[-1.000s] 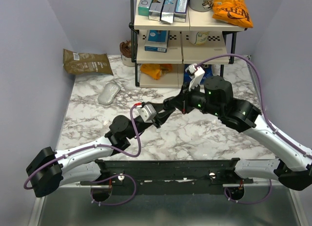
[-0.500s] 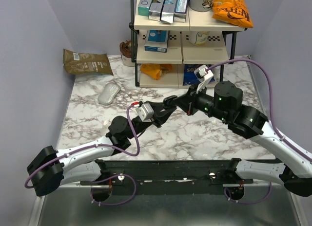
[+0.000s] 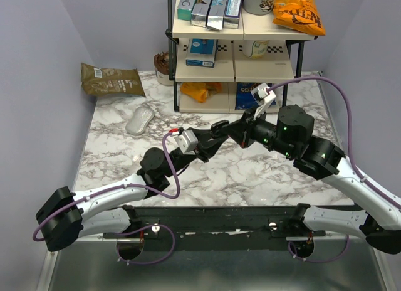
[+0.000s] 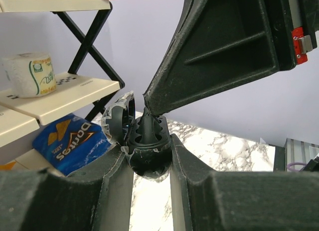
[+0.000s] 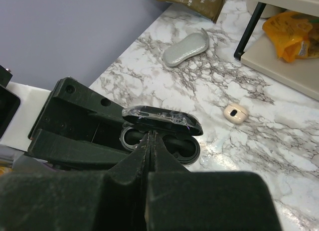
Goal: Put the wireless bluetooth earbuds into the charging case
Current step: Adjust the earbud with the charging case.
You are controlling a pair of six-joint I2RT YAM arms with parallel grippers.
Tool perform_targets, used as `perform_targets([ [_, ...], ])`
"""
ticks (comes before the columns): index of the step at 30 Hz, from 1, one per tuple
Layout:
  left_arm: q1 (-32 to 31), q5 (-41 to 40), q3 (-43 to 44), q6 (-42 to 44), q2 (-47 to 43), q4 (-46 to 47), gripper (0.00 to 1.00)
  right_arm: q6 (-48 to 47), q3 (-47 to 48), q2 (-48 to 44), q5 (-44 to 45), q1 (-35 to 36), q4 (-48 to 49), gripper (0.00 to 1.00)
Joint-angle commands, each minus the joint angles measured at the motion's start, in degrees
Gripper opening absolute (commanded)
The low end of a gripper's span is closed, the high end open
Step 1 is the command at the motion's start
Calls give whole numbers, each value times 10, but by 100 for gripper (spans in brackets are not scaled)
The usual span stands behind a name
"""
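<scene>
Next, my left gripper lets go of the charging case on the marble [image 3: 214, 138] beside the small beige pod, before the shelf rack.
The charging case [image 4: 148, 156], a glossy black oval pod with its lid [image 4: 118, 119] swung open, is held above the table by my left gripper [image 3: 212, 140], whose fingers [image 4: 115, 176] are shut on its sides. In the right wrist view the case [image 5: 185, 147] shows two dark wells under the raised lid [image 5: 162, 119]. My right gripper [image 5: 151, 136] is shut, and its tips press down between the wells. From the left wrist view the right gripper [image 4: 147, 105] meets the case from above. I cannot make out the earbuds; the wells are too dark.
A shelf rack [image 3: 235, 52] with boxes and snack bags stands at the back. A grey oval object [image 5: 187, 47] and a brown bag [image 3: 111, 79] lie at the back left. A small beige pod [image 5: 235, 113] sits on the marble. A blue chip bag [image 4: 65, 141] is on the rack's bottom shelf.
The right arm has moved right slightly and its gripper now reaches leftward into the case. The left gripper has lifted slightly with the case still in it.
</scene>
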Motion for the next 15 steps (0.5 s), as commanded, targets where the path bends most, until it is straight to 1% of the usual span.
perform_targets([
  [1,-2,12,9,3,-4,20,0,-13,4,-6,13,0,7,12],
  [3,-2,16,3,3,-6,21,0,-19,3,-13,12,0,13,12],
  [7,-2,24,-13,-5,-26,23,0,-35,-18,-62,16,0,47,13],
  [8,0,30,-21,-6,-31,19,0,-41,-22,-69,33,0,53,13],
  [9,1,37,-24,-11,-36,19,0,-47,-20,-74,43,1,51,15],
  [10,5,47,-27,-17,-47,18,0,-53,-16,-76,53,0,46,21],
  [12,25,101,-35,-58,-56,19,0,-64,3,-70,84,0,20,27],
  [13,36,125,-37,-79,-61,25,0,-68,8,-66,92,1,11,33],
  [14,48,152,-40,-121,-62,43,0,-72,11,-59,106,1,-3,35],
  [15,71,216,-40,-147,-60,56,0,-75,17,-56,108,1,-10,37],
])
